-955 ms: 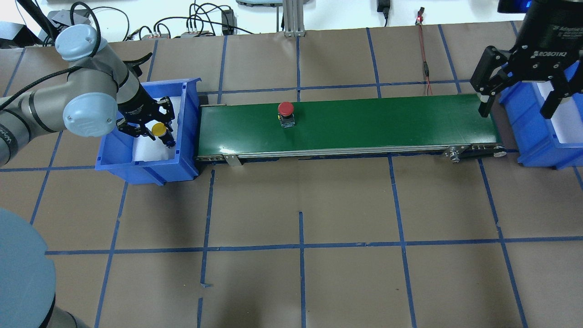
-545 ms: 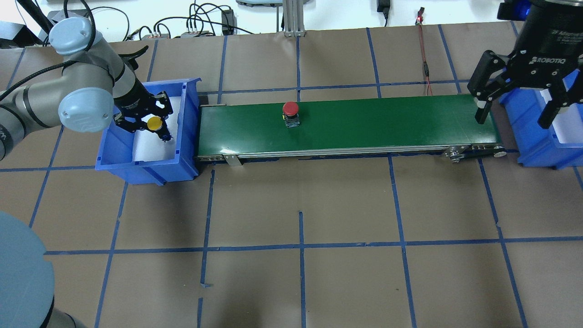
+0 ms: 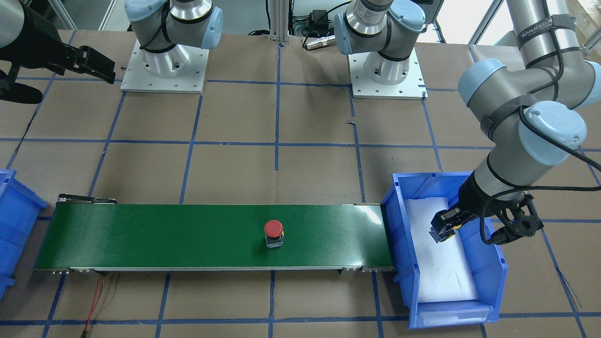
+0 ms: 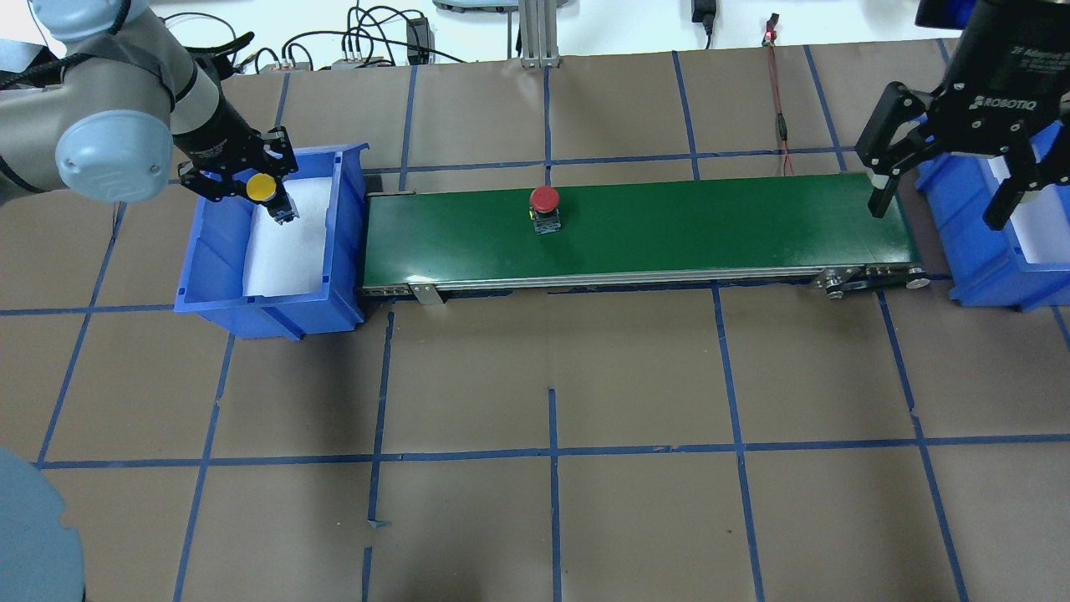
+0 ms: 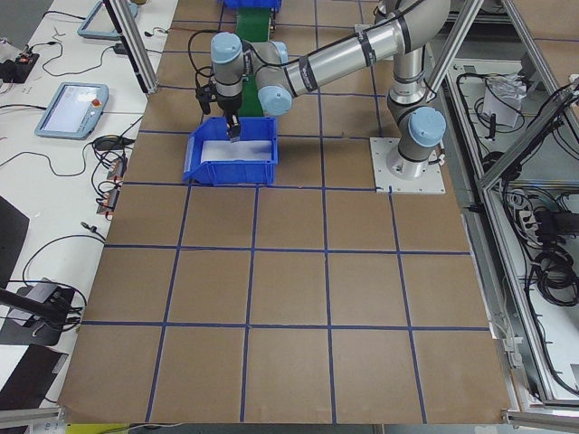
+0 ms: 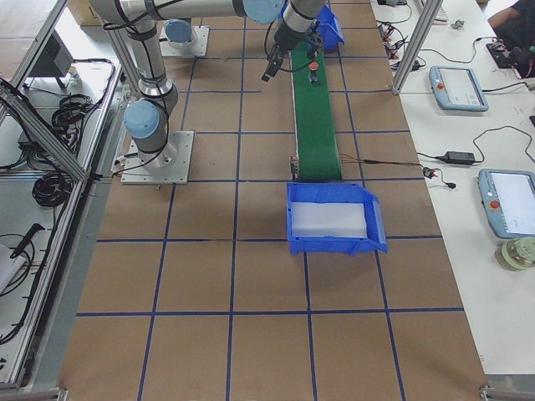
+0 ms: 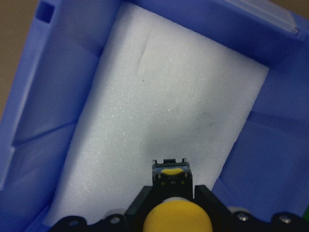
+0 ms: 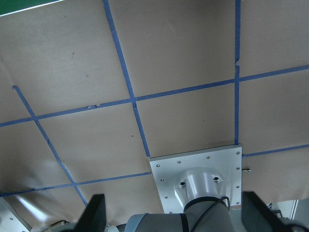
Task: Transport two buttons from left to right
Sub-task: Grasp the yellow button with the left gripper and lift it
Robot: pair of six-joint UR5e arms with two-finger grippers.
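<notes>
Next, I let go of the yellow button with my left gripper on the belt (image 3: pixel 331 237), between the red button and the foam-lined blue bin, closer to the bin.
The yellow button (image 4: pixel 261 187) is gripped by its black base in my left gripper (image 4: pixel 274 201), lifted above the foam floor of the left blue bin (image 4: pixel 266 311). The left wrist view shows the yellow cap (image 7: pixel 177 218) between the shut fingers (image 7: pixel 143 203), with the foam below. The red button (image 4: pixel 545 201) stands upright on the green conveyor belt (image 4: pixel 710 226), left of its middle; it also shows in the front view (image 3: pixel 273 230). My right gripper (image 4: pixel 936 209) hangs open and empty above the belt's right end, beside the right blue bin (image 4: pixel 986 280).
The belt runs between the two blue bins. A red wire (image 4: pixel 782 117) lies behind the belt's right part. Cables and power supplies (image 4: pixel 376 42) sit along the table's back edge. The brown table surface (image 4: pixel 552 451) has blue tape lines.
My left gripper has risen with the yellow button, moving up and left in the overhead view. The red button has travelled a little to the right on the belt. The right gripper barely shifted.
</notes>
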